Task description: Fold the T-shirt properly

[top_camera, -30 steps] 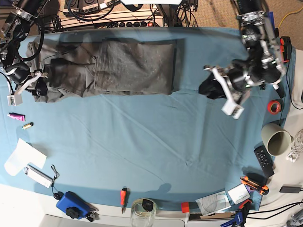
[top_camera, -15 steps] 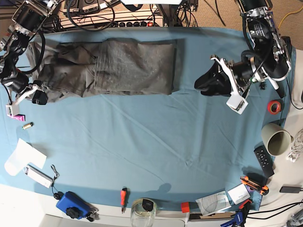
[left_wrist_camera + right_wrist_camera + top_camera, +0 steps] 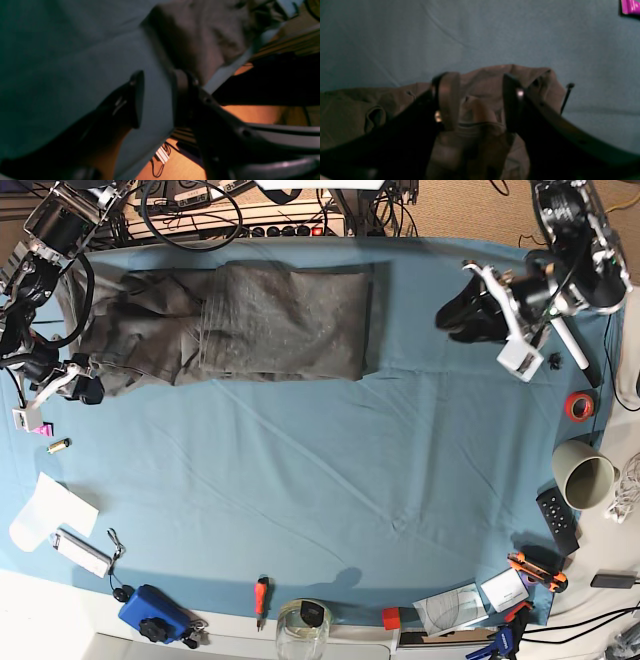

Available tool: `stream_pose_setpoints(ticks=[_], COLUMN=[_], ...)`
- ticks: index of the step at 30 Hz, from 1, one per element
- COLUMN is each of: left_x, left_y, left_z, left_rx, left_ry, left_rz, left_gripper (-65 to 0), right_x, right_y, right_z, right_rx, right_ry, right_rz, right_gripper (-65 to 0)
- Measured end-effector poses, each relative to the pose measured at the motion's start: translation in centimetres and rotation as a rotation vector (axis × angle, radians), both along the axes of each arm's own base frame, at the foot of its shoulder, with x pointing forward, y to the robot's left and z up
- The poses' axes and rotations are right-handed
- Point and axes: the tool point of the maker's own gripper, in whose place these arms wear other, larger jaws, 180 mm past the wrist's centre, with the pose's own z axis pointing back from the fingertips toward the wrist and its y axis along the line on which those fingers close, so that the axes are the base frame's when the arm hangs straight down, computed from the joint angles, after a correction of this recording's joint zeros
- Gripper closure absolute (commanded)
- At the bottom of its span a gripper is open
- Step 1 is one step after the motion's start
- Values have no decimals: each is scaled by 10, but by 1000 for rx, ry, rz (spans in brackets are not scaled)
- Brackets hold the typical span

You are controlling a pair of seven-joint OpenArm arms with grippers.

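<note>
Next, I close my right gripper on the middle of the bunched end's outer edge [image 3: 82,338] on the dark grey T-shirt, behind the front corner.
The dark grey T-shirt [image 3: 250,320] lies folded into a long band across the back of the teal tablecloth [image 3: 330,480]. Its left end is bunched and wrinkled. My right gripper [image 3: 82,388] sits at that left end. In the right wrist view this right gripper [image 3: 480,100] is open, its fingers apart over the bunched T-shirt [image 3: 495,75] without pinching it. My left gripper [image 3: 462,310] hovers right of the shirt, clear of it. In the left wrist view the left gripper [image 3: 157,97] is open and empty over the cloth, with the T-shirt [image 3: 200,37] beyond it.
A pink item [image 3: 35,428] and a small brass piece [image 3: 58,445] lie near the right gripper. White paper [image 3: 45,510], a blue box [image 3: 150,610], a screwdriver [image 3: 261,595] and a glass jar [image 3: 302,630] line the front. At the right sit red tape [image 3: 578,406], a cup [image 3: 585,475] and a remote [image 3: 557,520].
My right gripper has slid a little toward the front and opened, leaving the shirt's left end lying on the cloth. My left arm has drawn back toward the table's far right corner.
</note>
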Motion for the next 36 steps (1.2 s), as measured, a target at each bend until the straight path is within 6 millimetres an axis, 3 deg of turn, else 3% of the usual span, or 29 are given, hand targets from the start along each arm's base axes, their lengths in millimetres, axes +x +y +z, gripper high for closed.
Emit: stream_pose_setpoints(ticks=[5, 10, 12, 16, 22, 27, 31, 36], left_x=[-13, -15, -14, -14, -14, -14, -14, -14], left_y=[35, 59, 66, 69, 68, 68, 68, 68], left_z=[5, 20, 26, 31, 32, 32, 32, 32], left_rx=[22, 52, 71, 80, 79, 79, 78, 78], left_ry=[2, -57, -78, -95, -97, -97, -97, -97], left_rz=[116, 185, 206, 214, 213, 213, 213, 213], left_gripper=[-179, -179, -179, -179, -179, -179, -179, -180], right_x=[1, -3, -9, -13, -32, -48, -58, -63], right_y=[-2, -37, -48, -48, -86, -100, -98, -79], right_z=[8, 33, 34, 25, 3, -17, -35, -59], right_rx=[20, 47, 74, 247, 301, 359, 413, 448], right_ry=[-21, -140, -150, -159, -79, -17, 30, 116], right_rz=[1, -127, -158, -129, -187, -238, -272, -241], right_gripper=[-284, -284, -284, -284, -284, -284, -284, -284])
